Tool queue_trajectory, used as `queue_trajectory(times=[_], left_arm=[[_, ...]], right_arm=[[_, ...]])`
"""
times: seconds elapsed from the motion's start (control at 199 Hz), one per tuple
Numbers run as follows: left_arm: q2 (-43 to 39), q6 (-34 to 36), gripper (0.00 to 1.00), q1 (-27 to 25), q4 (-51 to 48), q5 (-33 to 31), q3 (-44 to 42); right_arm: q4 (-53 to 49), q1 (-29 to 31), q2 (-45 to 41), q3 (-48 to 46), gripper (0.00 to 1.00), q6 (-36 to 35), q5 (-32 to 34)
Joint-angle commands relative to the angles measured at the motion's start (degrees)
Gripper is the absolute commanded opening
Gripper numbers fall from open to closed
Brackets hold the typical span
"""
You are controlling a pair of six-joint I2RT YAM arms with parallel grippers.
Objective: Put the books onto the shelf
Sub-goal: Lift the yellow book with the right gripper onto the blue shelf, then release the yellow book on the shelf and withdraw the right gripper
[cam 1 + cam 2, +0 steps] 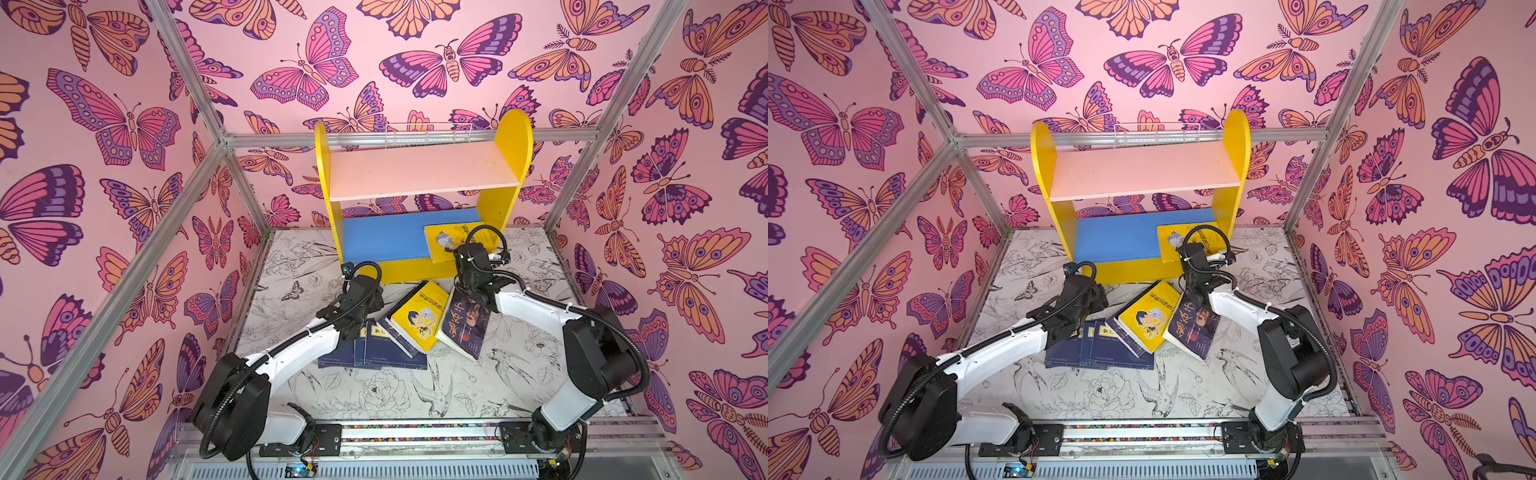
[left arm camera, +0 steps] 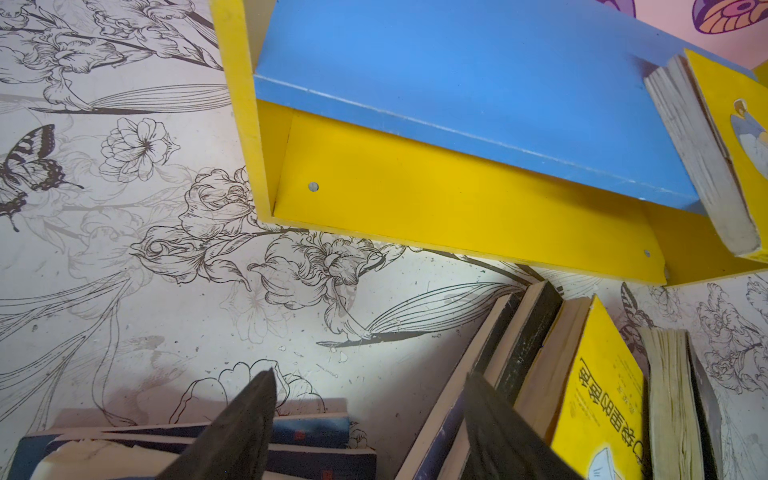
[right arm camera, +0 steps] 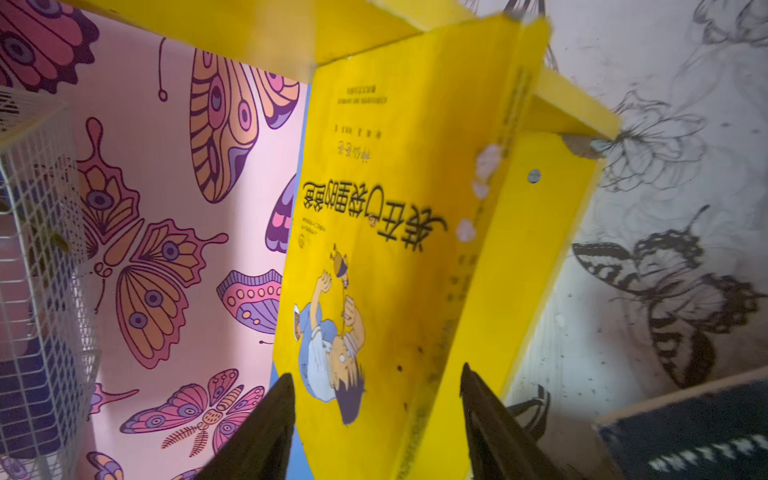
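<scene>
The dark portrait book's spine (image 1: 484, 336) is on the side away from the yellow cartoon book. My right gripper needs to go there next and close on it.
The shelf (image 1: 513, 137) stands at the back, with a pink upper board and a blue lower board (image 1: 382, 239). One yellow book (image 3: 399, 216) lies flat on the blue board's right end, against the side panel. My right gripper (image 3: 376, 386) is open, its fingers either side of that book's near edge and apart from it. On the table lie navy books (image 1: 374, 353), a yellow cartoon book (image 1: 419, 316) and a dark portrait book (image 1: 465, 324). My left gripper (image 2: 370, 382) hangs open and empty just above the table, between the navy stack (image 2: 316, 432) and the slanted books (image 2: 519, 340).
A white wire rack (image 1: 428, 133) hangs behind the shelf and shows close by in the right wrist view as a rack (image 3: 37, 249). Aluminium frame posts (image 1: 245, 187) and butterfly-patterned walls enclose the table on three sides. The arm bases sit on the front rail (image 1: 415, 434).
</scene>
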Motion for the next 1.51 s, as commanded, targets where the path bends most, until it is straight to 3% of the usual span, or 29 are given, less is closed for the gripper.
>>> queue_trajectory(times=[0.0, 0.08, 0.226, 0.472, 1.501], left_arm=[[0.8, 0.3, 0.74, -0.2, -1.3, 0.3, -0.2], [0.8, 0.2, 0.75, -0.2, -1.4, 0.3, -0.3], [1.9, 0.9, 0.79, -0.2, -1.3, 1.7, 0.1], [5.3, 1.7, 0.83, -0.3, -1.6, 5.3, 2.4], [7.1, 3.1, 0.84, -0.3, -3.3, 7.5, 4.1]], right_arm=[[0.4, -1.6, -5.4, -3.3, 0.64, -7.7, -4.3], [-1.2, -3.4, -8.0, -4.1, 0.63, -13.0, -10.9], [-9.8, -5.4, -9.6, -4.0, 0.56, -14.9, -16.5], [-14.7, -5.5, -4.8, 3.1, 0.46, -21.6, -24.6], [-14.1, -7.9, 10.6, 18.7, 0.39, -21.5, -24.6]])
